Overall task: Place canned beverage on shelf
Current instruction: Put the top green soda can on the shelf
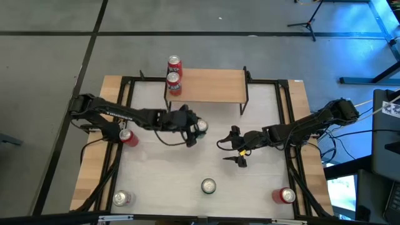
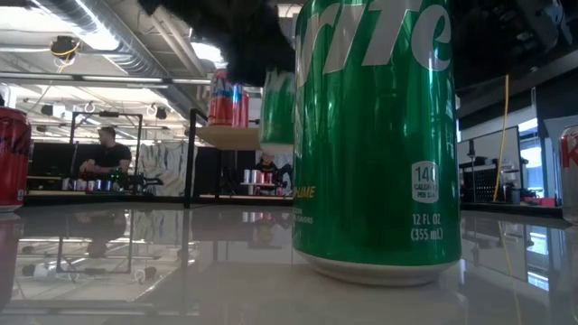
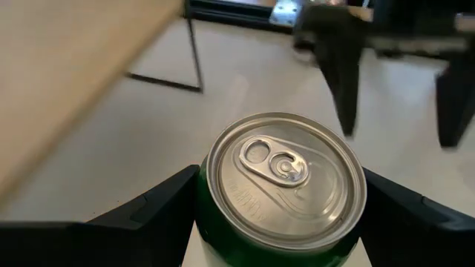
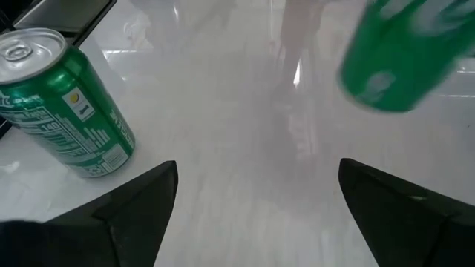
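I'll release the green can from my left gripper on the white table (image 1: 194, 142) before the shelf, short of my open right gripper. The can now hangs beside the shelf board.
The shelf (image 1: 209, 84) stands at the table's far middle, with two red cans (image 1: 174, 85) on its left end. My left gripper (image 1: 199, 129) is shut on a green can (image 3: 286, 178) in front of the shelf, below its left half. In the low view this can (image 2: 277, 108) hangs in the air beside the shelf board (image 2: 226, 135). My right gripper (image 1: 238, 152) is open and empty over the table's middle right, and its fingers (image 4: 141, 204) are spread wide. My left gripper pinches the green can's side wall just under the top rim (image 3: 204, 215) between its two fingers, one on each side. The fingers (image 3: 156, 211) come slanting down from the table's left. The can is upright, top up, lifted clear of the table.
A green can (image 1: 208, 185) stands near the front middle, filling the low view (image 2: 375, 135) and showing in the right wrist view (image 4: 63, 104). A red can (image 1: 128, 136) stands by the left arm. Other cans stand front left (image 1: 122, 199) and front right (image 1: 285, 195).
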Available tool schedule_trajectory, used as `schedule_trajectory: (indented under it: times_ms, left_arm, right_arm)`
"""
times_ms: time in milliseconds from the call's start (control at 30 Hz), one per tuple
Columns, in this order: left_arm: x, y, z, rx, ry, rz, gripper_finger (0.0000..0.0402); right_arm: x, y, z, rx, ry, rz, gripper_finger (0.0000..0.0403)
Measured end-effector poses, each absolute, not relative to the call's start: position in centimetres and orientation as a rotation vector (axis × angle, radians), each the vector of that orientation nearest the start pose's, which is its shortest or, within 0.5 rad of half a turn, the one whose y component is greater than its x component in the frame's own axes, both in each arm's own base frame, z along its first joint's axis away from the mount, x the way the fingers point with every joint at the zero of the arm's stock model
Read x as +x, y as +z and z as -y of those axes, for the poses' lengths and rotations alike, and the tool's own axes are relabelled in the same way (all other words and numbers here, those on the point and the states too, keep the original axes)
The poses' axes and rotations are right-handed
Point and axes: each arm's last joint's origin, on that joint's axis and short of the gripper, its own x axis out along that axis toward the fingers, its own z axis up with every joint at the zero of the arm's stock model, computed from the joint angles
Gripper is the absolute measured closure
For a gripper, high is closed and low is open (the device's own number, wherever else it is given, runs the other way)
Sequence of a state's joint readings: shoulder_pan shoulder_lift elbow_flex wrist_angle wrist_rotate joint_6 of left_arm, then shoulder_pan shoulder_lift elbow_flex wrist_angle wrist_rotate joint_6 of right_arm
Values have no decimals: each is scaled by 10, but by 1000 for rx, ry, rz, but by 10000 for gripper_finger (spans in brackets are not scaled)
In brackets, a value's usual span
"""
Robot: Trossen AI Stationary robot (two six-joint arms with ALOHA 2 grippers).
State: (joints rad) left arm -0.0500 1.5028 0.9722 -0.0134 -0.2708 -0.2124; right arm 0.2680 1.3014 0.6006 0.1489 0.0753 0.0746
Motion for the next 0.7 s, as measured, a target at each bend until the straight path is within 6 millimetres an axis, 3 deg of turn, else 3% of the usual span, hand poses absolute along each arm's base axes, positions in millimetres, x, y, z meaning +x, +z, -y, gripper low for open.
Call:
schedule_trajectory:
  times_ms: [133, 333, 700]
  left_arm:
    - [314, 213, 15, -155, 257, -503, 113]
    - [300, 187, 16, -222, 279, -539, 113]
    - [297, 183, 26, -187, 241, -539, 113]
  right_arm:
    - [250, 196, -66, -21, 168, -541, 33]
    - [250, 196, -66, -21, 164, -540, 33]
    - [250, 196, -66, -23, 161, -540, 33]
